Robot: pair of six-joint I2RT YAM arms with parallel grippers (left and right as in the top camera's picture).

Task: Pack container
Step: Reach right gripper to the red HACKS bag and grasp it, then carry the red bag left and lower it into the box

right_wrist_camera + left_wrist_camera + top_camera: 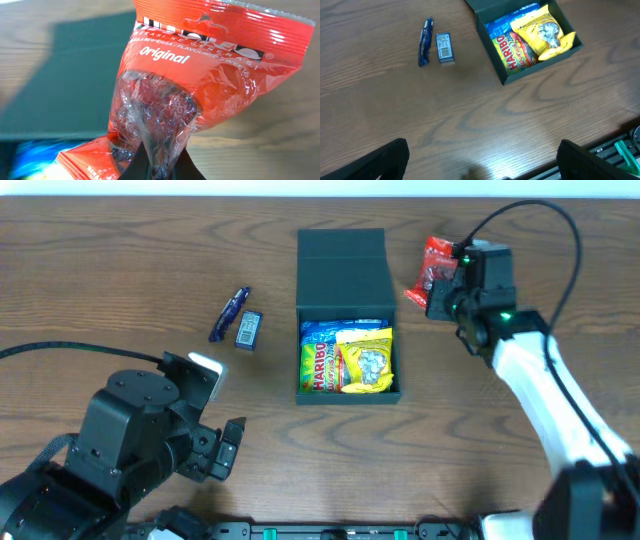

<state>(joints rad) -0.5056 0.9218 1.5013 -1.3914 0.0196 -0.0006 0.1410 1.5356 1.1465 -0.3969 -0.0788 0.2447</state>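
My right gripper has the red candy bag. It will let go of the bag on the blue Haribo bag (323, 362) inside the dark teal container.
The dark teal container (345, 270) stands open at the table's middle, its flap lid laid back. It holds a blue Haribo bag (318, 360) and a yellow candy bag (366, 362). It also shows in the left wrist view (492, 30) and the right wrist view (65, 80). My right gripper (447, 288) is shut on a red candy bag (433, 268), pinching its clear film (165, 85), and holds it just right of the lid. My left gripper (480, 162) is open and empty over the table near the front left (215, 450).
A blue snack bar (228, 313) and a small grey-blue packet (248, 329) lie side by side left of the container; both show in the left wrist view, bar (425, 42) and packet (444, 47). A metal rail (615, 145) runs along the table's front edge.
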